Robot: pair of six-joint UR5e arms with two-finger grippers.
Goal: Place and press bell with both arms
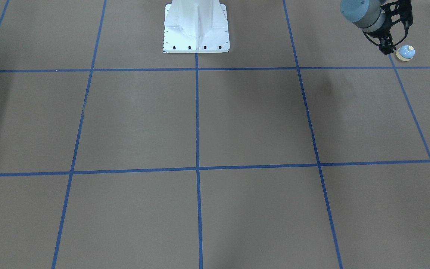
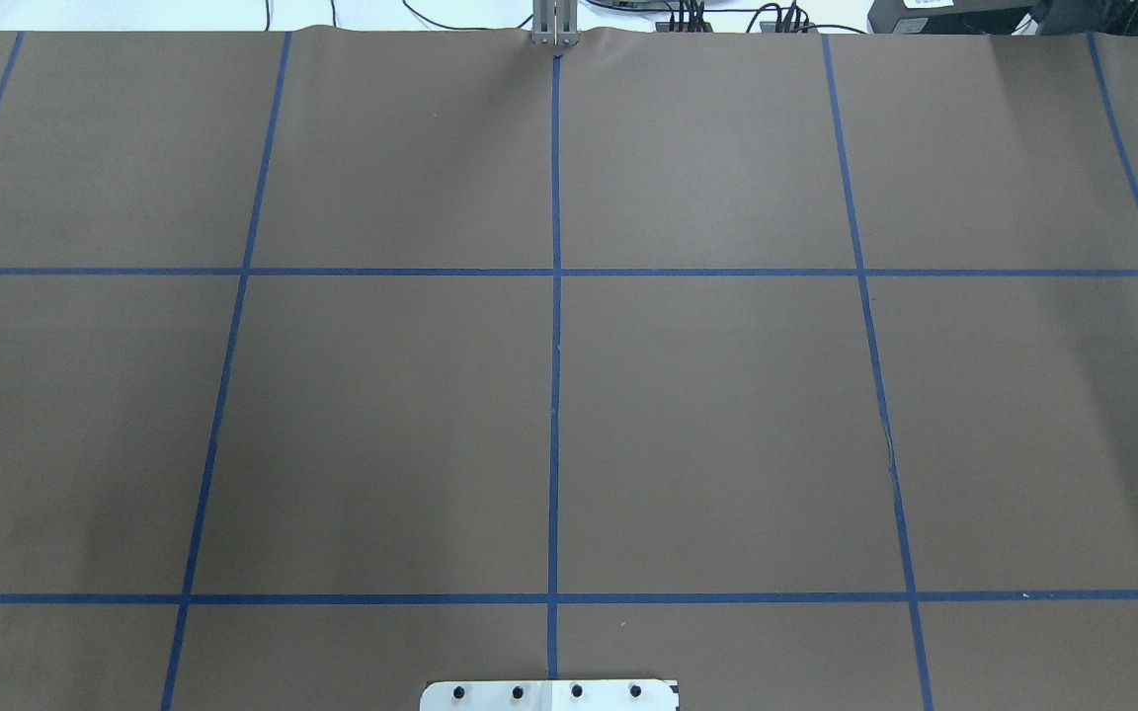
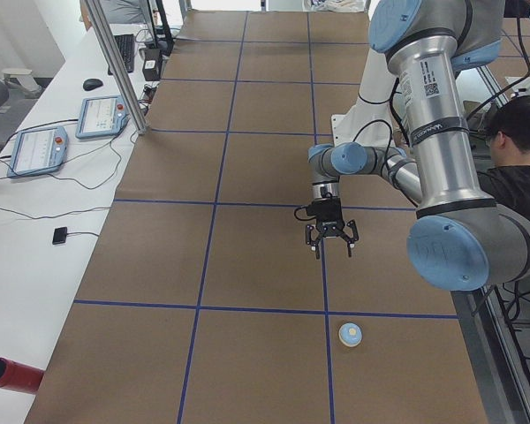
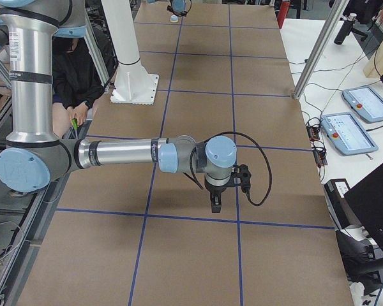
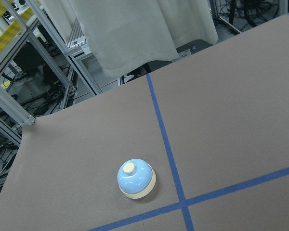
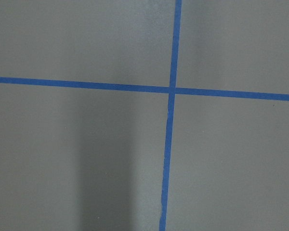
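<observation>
Next, I close my left gripper around the round sides [image 1: 405,54] [image 5: 137,184] of the light-blue bell, below its cream button, because the bell needs to be carried first.
The light-blue bell [image 1: 405,52] with its cream button stands upright on the brown table near my left end, next to a blue tape crossing. It also shows in the left wrist view [image 5: 136,178] and the exterior left view [image 3: 350,335]. My left gripper [image 3: 329,245] hangs above the table, apart from the bell, fingers spread and empty; it also shows in the front-facing view [image 1: 386,48]. My right gripper [image 4: 216,203] points down over the table's other end, far from the bell; whether it is open or shut I cannot tell.
The white pedestal base [image 1: 196,30] stands at the robot's edge of the table. Blue tape lines [image 2: 555,346] divide the brown surface into squares. An operator [image 3: 521,177] sits beside the robot. Control pendants [image 3: 40,148] and a red cylinder [image 3: 9,375] lie on the side bench.
</observation>
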